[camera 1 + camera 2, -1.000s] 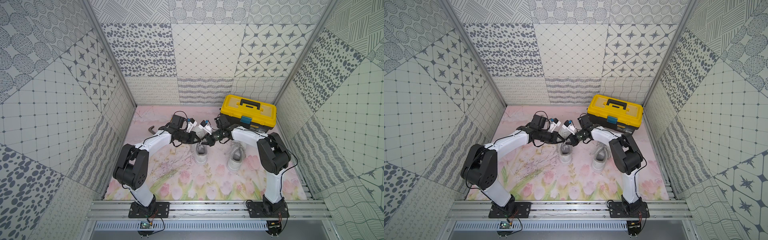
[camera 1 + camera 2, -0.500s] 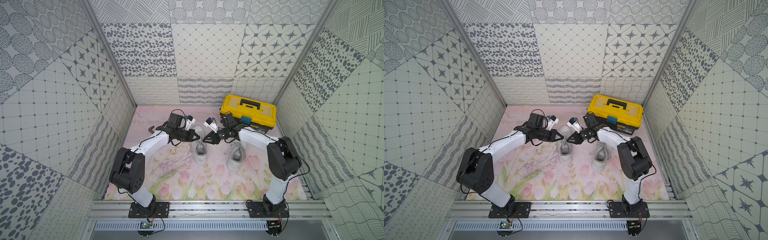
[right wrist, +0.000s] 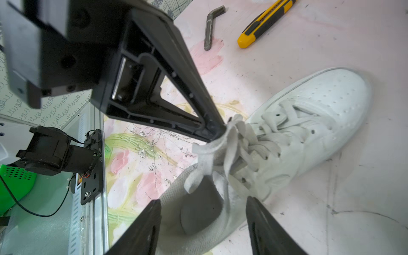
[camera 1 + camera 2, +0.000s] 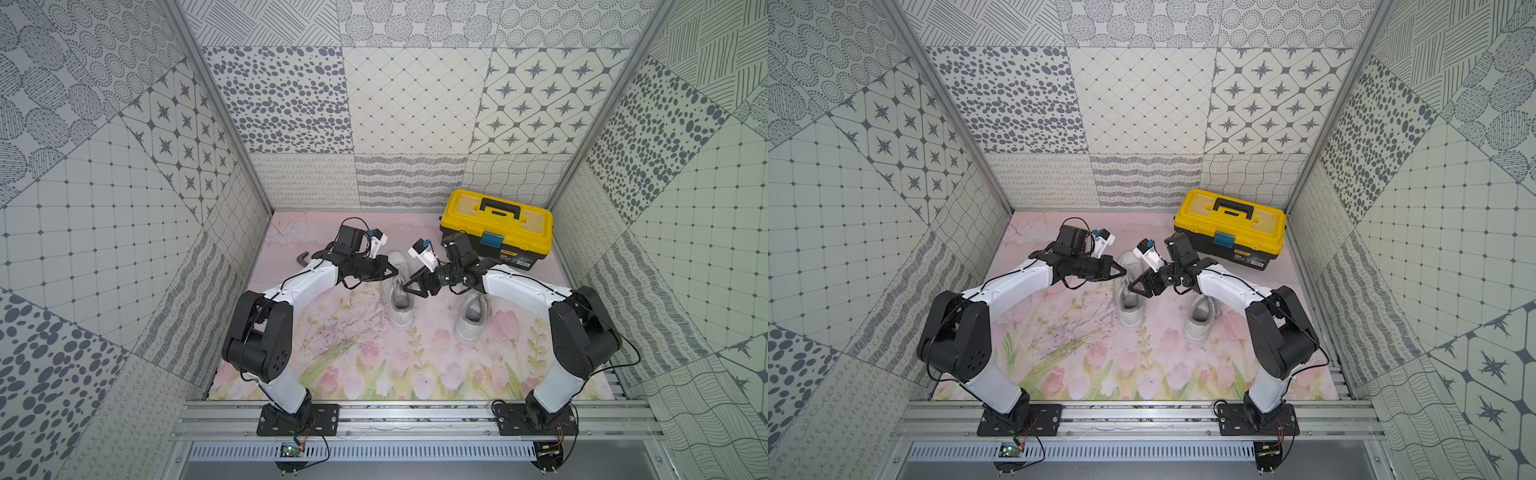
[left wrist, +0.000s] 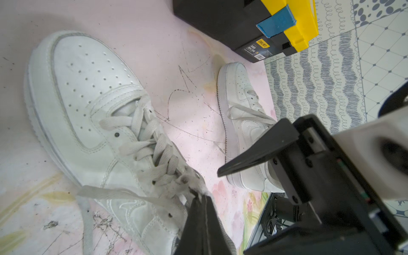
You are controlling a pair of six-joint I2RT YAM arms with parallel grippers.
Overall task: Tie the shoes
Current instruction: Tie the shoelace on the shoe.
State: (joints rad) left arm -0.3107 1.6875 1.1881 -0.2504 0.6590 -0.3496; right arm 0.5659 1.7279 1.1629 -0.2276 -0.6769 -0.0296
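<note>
My right gripper's open fingers stop short of the lace loop hanging below my left gripper. They should reach in, pinch that loop [image 3: 193, 181] and pull it tight.
Two white shoes stand side by side on the floral mat in both top views, the left shoe [image 4: 400, 305] and the right shoe [image 4: 473, 318]. My left gripper [image 4: 395, 272] is shut on a pale lace [image 3: 228, 139] of the left shoe [image 5: 88, 114], pinching it at the top eyelets [image 5: 199, 196]. My right gripper [image 4: 413, 286] is open and holds nothing. Its fingers [image 3: 152, 212] straddle the ankle opening of the left shoe [image 3: 309, 123] without touching the lace. A loose lace end [image 5: 114, 193] trails over that shoe's side. The right shoe [image 5: 240, 114] has loose laces too.
A yellow and black toolbox [image 4: 496, 226] stands at the back right, close behind my right wrist. A grey L-shaped key [image 4: 303, 260] lies at the back left of the mat, and a yellow utility knife [image 3: 265, 24] lies near it. Patterned walls enclose three sides.
My right gripper has opened, let go of the lace and drawn back to the right. My left gripper, still shut on the lace, has pulled away to the left.
</note>
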